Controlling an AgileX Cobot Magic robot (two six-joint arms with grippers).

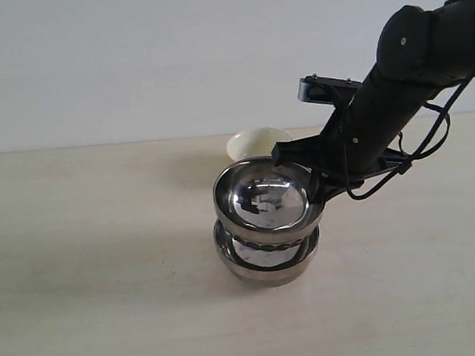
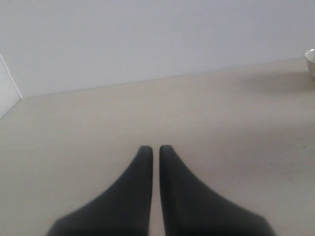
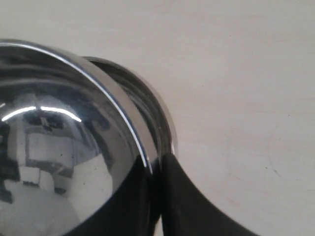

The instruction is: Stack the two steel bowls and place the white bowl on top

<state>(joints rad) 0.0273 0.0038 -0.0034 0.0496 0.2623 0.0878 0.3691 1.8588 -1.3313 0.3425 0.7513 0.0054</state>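
I will release the upper steel bowl from my right gripper, nested down inside the lower steel bowl (image 1: pixel 259 229), in front of the white bowl.
Two steel bowls sit one over the other at the table's middle. The upper steel bowl (image 1: pixel 267 200) (image 3: pixel 64 147) has its bottom down inside the lower steel bowl (image 1: pixel 267 261) (image 3: pixel 147 108); I cannot tell if it rests there. My right gripper (image 1: pixel 312 191) (image 3: pixel 158 164) is shut on the upper bowl's right rim, one finger inside and one outside. The white bowl (image 1: pixel 255 142) (image 2: pixel 311 59) stands just behind the stack, apart from it. My left gripper (image 2: pixel 155 150) is shut on nothing, high over bare table; the exterior view does not show it.
The pale wooden table (image 1: pixel 96 235) runs back to a white wall (image 1: pixel 134 63). The black right arm (image 1: pixel 408 63) with its loose cables (image 1: pixel 429 146) slants down from the upper right. A table edge (image 2: pixel 10 105) shows in the left wrist view.
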